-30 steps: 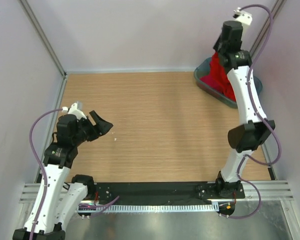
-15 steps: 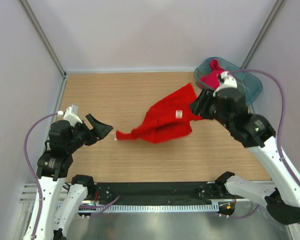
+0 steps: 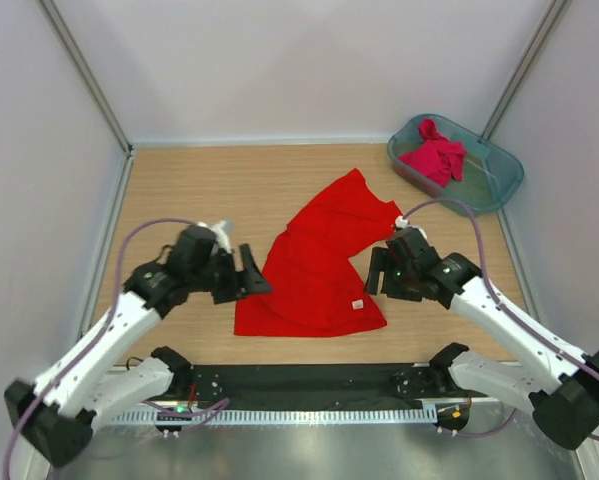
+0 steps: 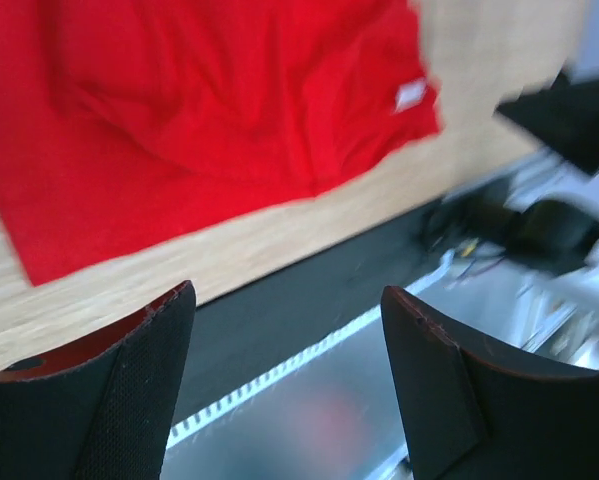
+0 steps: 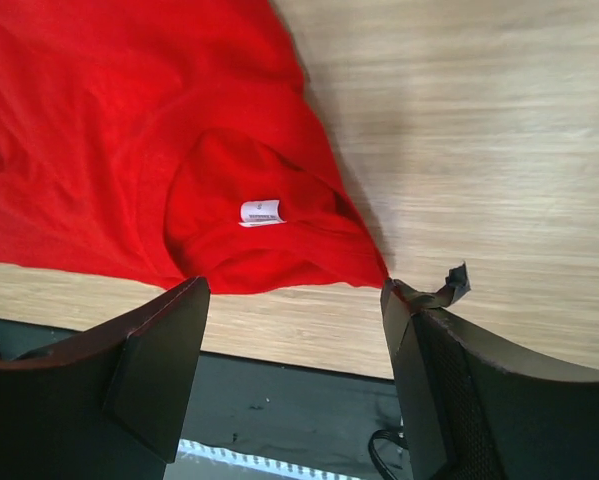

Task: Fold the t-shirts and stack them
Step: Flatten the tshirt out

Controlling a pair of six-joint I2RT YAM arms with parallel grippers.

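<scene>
My right gripper will next close on the red t-shirt's collar (image 3: 334, 302) (image 5: 167, 222), next to the white label, on the side that faces my left gripper.
A bright red t-shirt (image 3: 319, 262) lies spread and rumpled in the middle of the wooden table, its small white label (image 3: 358, 305) near the front right corner. My left gripper (image 3: 251, 283) is open at the shirt's left edge, with nothing between its fingers. At the shirt's right edge my right gripper (image 3: 379, 272) is open and empty. The right wrist view shows the red t-shirt (image 5: 129, 150), its label (image 5: 262, 212) and the gripper (image 5: 294, 370) over bare wood. In the left wrist view the red t-shirt (image 4: 209, 110) lies beyond the gripper (image 4: 289, 380). A crimson-pink t-shirt (image 3: 434, 158) sits bunched in the tub.
The translucent teal tub (image 3: 501, 188) stands at the back right corner. A black strip (image 3: 309, 380) and a metal rail run along the table's near edge, where the arm bases sit. Grey walls close in the left, back and right sides.
The right arm swung the red t-shirt from the tub onto the table and let go, its gripper opening. The left arm moved right to the shirt's left edge.
</scene>
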